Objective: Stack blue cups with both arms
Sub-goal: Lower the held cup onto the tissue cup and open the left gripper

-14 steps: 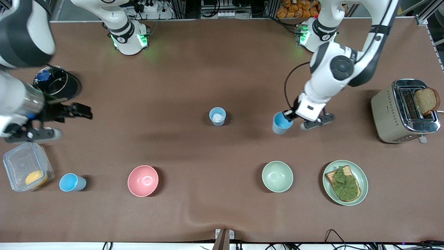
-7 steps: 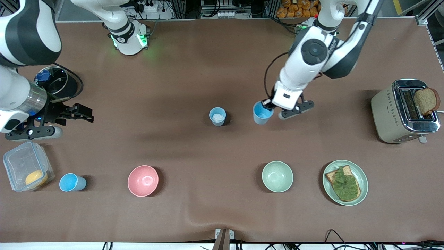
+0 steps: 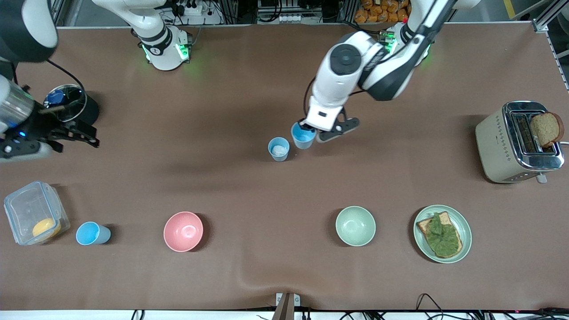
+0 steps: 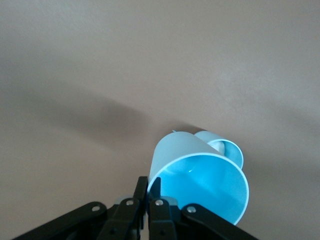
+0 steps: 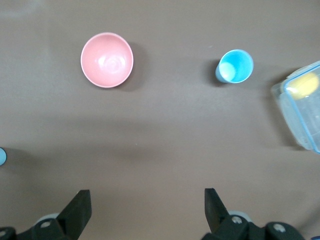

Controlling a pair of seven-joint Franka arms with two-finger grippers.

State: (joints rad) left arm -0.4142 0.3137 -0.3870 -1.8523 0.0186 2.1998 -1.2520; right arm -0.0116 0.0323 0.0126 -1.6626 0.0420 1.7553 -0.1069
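Note:
Next, I release the sky-blue cup from my left gripper inside the paler grey-blue cup [image 3: 278,145] [image 4: 226,149] that stands in the middle of the table.
My left gripper [image 3: 310,127] is shut on the rim of a sky-blue cup [image 3: 302,135] and holds it in the air beside the paler grey-blue cup [image 3: 278,149], which stands at mid-table. In the left wrist view the held cup [image 4: 200,180] is pinched at its rim by the gripper [image 4: 154,186], with the paler cup [image 4: 227,149] just past it. My right gripper [image 3: 84,137] is open and empty, up over the right arm's end of the table. Another sky-blue cup [image 3: 92,233] stands near the front camera; the right wrist view shows it too [image 5: 235,66].
A pink bowl [image 3: 183,231], a green bowl [image 3: 355,226] and a plate with bread and greens [image 3: 442,234] stand in the near row. A clear box with something yellow [image 3: 34,212] is beside the sky-blue cup. A black pot [image 3: 71,104] and a toaster [image 3: 518,141] stand at the table's ends.
My left arm has carried the sky-blue cup toward the paler cup, from well apart to just beside it. My right gripper has drawn back toward its end of the table.

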